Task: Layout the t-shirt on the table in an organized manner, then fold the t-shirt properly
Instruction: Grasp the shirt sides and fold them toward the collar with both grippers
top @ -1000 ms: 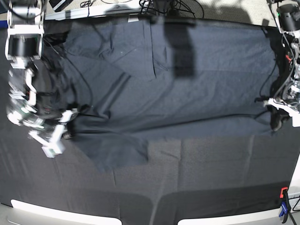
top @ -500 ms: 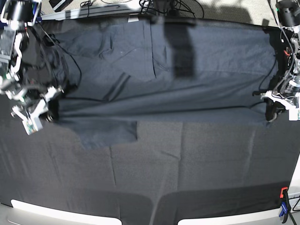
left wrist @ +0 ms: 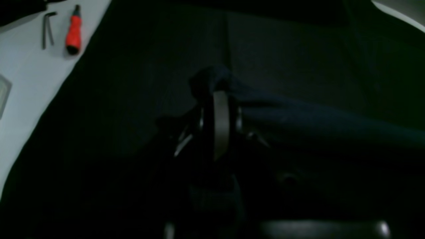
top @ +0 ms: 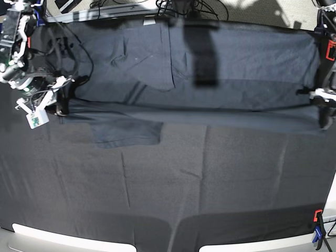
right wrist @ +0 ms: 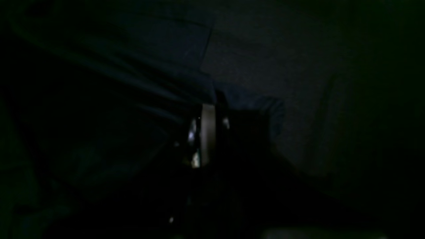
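Note:
Next, my left gripper lets go of the t-shirt's held end on top of the shirt's flat part, at its left end (top: 313,90). The shirt now lies across the half of the table nearer my base.
The dark slate-blue t-shirt (top: 210,68) is stretched wide between the grippers over the far half of the black-clothed table (top: 210,184), its near edge held up off the table. One short sleeve (top: 126,132) hangs from the raised edge toward the near side. My right gripper (top: 62,102) is shut on the shirt's left end. In the dim right wrist view its fingers (right wrist: 208,122) pinch folded cloth (right wrist: 186,59). My left gripper (top: 321,111) is shut on the shirt's right end. In the left wrist view a bunch of shirt cloth (left wrist: 212,79) sticks out past the closed fingers (left wrist: 219,122), and the fabric (left wrist: 325,122) runs taut to the right.
A red-handled screwdriver (left wrist: 73,30) and a hex key (left wrist: 48,28) lie on the pale surface beside the cloth's edge. A red and blue clamp (top: 317,231) grips the near right corner. Cables (top: 178,8) trail along the far edge.
Both arms have moved toward the far side and apart with the shirt's ends. The lower edge is now pulled straight and the sleeve lies flatter and farther back.

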